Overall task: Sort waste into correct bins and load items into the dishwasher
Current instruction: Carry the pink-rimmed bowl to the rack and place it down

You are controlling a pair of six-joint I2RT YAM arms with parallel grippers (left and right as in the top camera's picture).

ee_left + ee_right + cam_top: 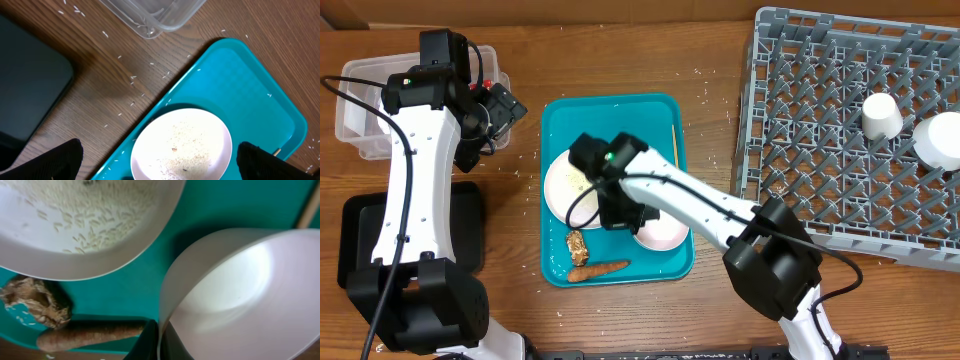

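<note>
Next, I let go of the white bowl with my right gripper so that it rests between the white cups and the dishwasher rack's near edge (895,204).
A teal tray (660,110) holds a white plate (563,180) dusted with rice, a white bowl (665,234), a brown food scrap (577,246), a carrot (600,269) and a chopstick (673,140). My right gripper (620,212) is shut on the bowl's rim; in the right wrist view its fingers (160,341) pinch the rim of the bowl (240,295), next to the carrot (90,334) and scrap (35,300). My left gripper (502,108) is open and empty, above the tray's left edge; its wrist view shows the plate (182,145) between the fingers (160,165).
A clear plastic bin (360,100) stands at the back left and a black bin (360,235) at the front left. A grey dishwasher rack (820,130) on the right holds white cups (882,116). Rice grains lie scattered on the wooden table.
</note>
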